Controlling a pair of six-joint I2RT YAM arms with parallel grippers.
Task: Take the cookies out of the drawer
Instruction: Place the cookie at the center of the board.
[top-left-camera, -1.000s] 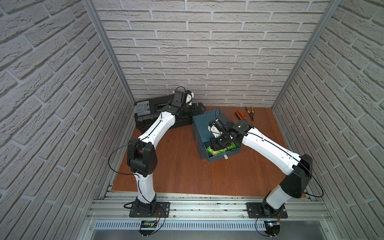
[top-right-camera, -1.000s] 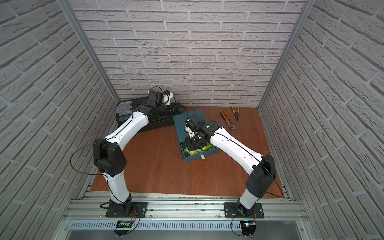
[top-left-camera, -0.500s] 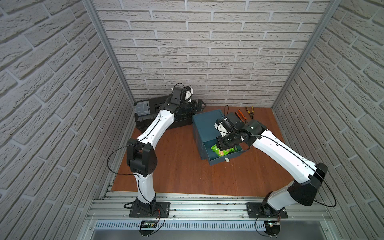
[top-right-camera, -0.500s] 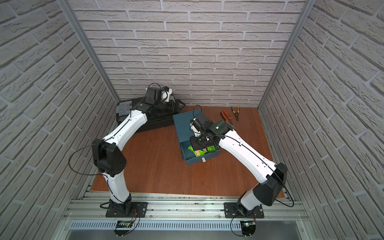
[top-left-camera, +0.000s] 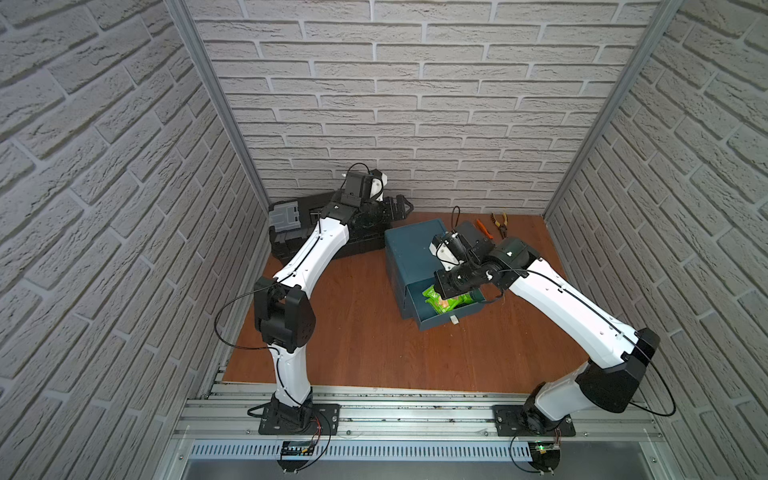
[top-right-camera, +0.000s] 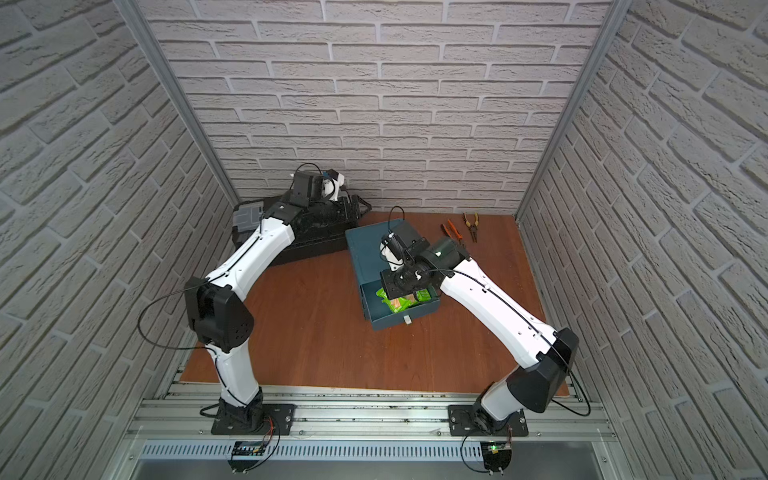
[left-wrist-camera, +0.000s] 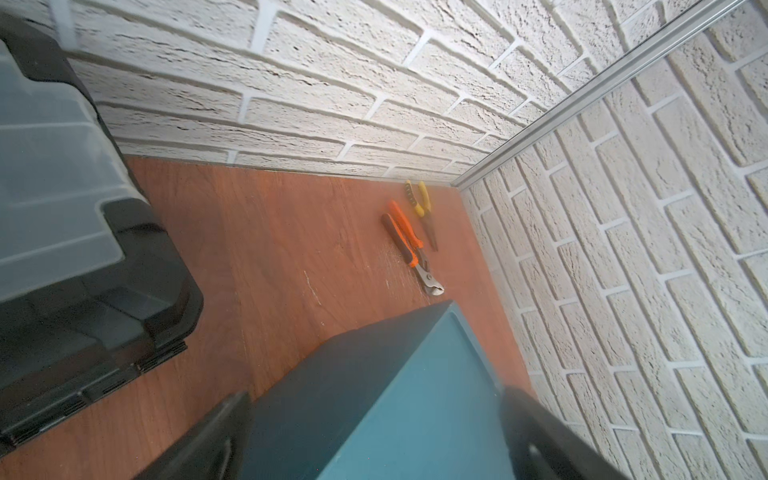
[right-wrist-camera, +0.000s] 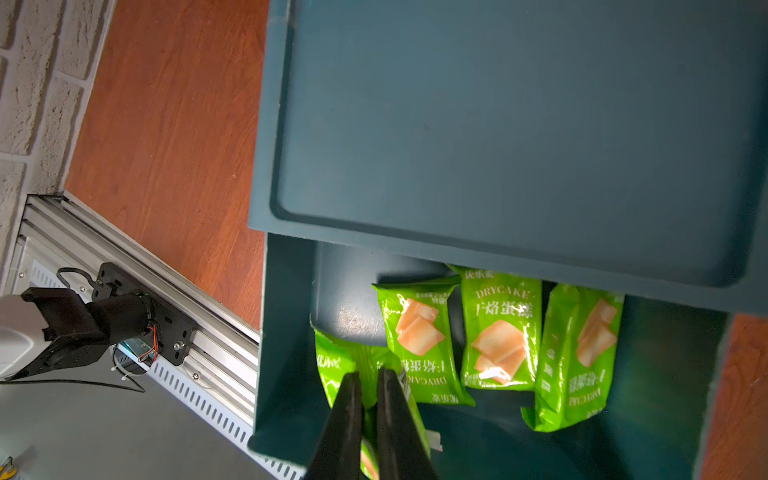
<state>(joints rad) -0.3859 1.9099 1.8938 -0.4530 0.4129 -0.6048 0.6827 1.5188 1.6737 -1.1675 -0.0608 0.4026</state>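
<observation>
Next, my right gripper releases the green packet on the wooden table (top-left-camera: 496, 304) next to the teal drawer, on the side of the pliers. The packet is still above the drawer's front corner.
The teal drawer (top-left-camera: 451, 318) is pulled out of its cabinet (top-left-camera: 409, 249); its side wall (right-wrist-camera: 282, 332) shows in the right wrist view. Bright green cookies (top-left-camera: 442, 303) lie in it, and three packets (right-wrist-camera: 500, 332) rest side by side on its floor. My right gripper (right-wrist-camera: 365, 376) is shut on a fourth green packet (right-wrist-camera: 338, 357), pinching its edge above the drawer's front corner. My left gripper (left-wrist-camera: 374, 399) is open, with its fingers spread wide over the cabinet's back top edge, beside the black toolbox (top-left-camera: 299, 232).
Orange-handled pliers (left-wrist-camera: 409, 245) and yellow-handled pliers (left-wrist-camera: 424, 208) lie in the back right corner. The toolbox (left-wrist-camera: 83, 291) fills the back left. Brick walls close three sides, and the metal rail (top-left-camera: 415, 411) runs along the front.
My right gripper has come up out of the drawer, still pinching the green packet. The left arm has shifted slightly at the back.
</observation>
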